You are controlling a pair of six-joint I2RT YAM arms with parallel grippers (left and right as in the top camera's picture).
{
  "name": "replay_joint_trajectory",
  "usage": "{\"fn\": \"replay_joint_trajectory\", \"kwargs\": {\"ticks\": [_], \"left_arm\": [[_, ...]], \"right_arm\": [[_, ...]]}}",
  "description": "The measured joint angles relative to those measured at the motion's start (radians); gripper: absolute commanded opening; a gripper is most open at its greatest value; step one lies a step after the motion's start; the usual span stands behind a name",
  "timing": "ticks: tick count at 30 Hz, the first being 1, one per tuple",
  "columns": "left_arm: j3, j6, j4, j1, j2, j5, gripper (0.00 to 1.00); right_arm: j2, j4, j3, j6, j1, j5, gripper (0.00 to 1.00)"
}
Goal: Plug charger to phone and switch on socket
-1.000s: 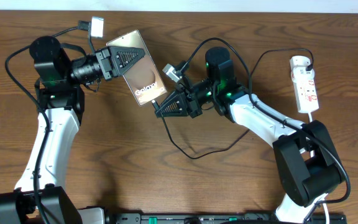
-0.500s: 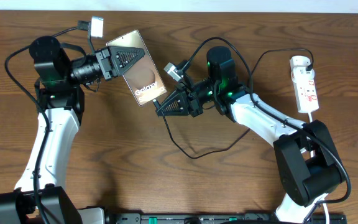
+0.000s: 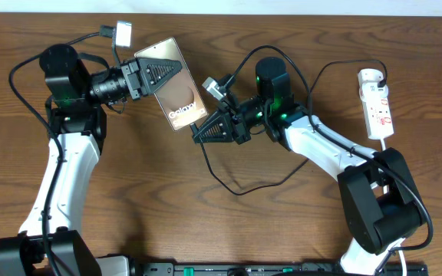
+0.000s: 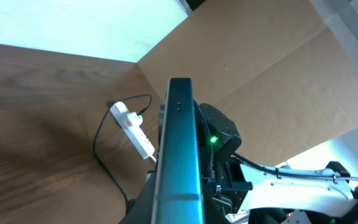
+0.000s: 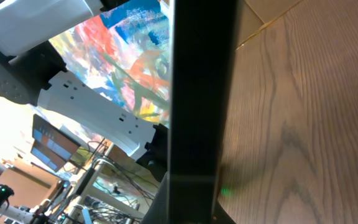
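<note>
Next, I release the phone with my left gripper on the bare table (image 3: 167, 190) between its white forearm and the black cable's loop.
My left gripper (image 3: 176, 67) is shut on the top end of the phone (image 3: 181, 96), a brownish rectangle with white "Galaxy" lettering, and holds it tilted above the table. The left wrist view shows the phone edge-on (image 4: 179, 143). My right gripper (image 3: 194, 136) sits at the phone's lower end, its fingers closed to a point where the charger cable (image 3: 240, 192) comes out. The plug tip is hidden. The phone's dark edge (image 5: 201, 93) fills the middle of the right wrist view. The white socket (image 3: 377, 103) lies at the far right and also shows in the left wrist view (image 4: 132, 127).
The black cable loops over the table below the right arm and runs up to the socket. A small white wrist camera (image 3: 121, 32) sticks out by the left wrist near the table's back edge. A cardboard wall (image 4: 260, 74) stands beyond the table.
My left gripper has shifted the phone slightly to the right, toward the right gripper. The right gripper and the cable have hardly moved.
</note>
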Motion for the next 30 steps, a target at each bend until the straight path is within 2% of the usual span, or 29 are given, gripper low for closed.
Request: {"fn": "replay_joint_trajectory", "kwargs": {"ticks": [9,14,23,24,26,28,29,30], "left_arm": [[0.000,0.019,-0.003,0.000,0.000,0.018,0.07],[0.000,0.040,-0.054,0.001,0.000,0.023,0.08],[0.000,0.077,-0.076,0.001,0.000,0.026,0.08],[0.000,0.079,-0.077,0.001,0.000,0.026,0.07],[0.000,0.081,-0.079,0.001,0.000,0.029,0.07],[-0.003,0.084,-0.095,-0.003,0.000,0.052,0.07],[-0.006,0.084,-0.098,-0.007,0.000,0.059,0.08],[-0.007,0.085,-0.098,-0.009,0.000,0.064,0.07]], "right_arm": [[0.000,0.084,-0.016,0.058,0.001,0.000,0.01],[0.002,0.139,-0.021,0.102,0.001,0.000,0.01],[0.006,0.143,-0.022,0.126,0.001,0.000,0.01],[0.006,0.143,-0.022,0.127,0.001,0.000,0.04],[0.007,0.144,-0.022,0.137,0.001,0.002,0.26],[0.006,0.157,-0.018,0.145,-0.004,0.001,0.64],[0.006,0.159,-0.015,0.145,-0.007,0.001,0.91],[0.006,0.159,-0.013,0.145,-0.011,0.002,0.99]]}}
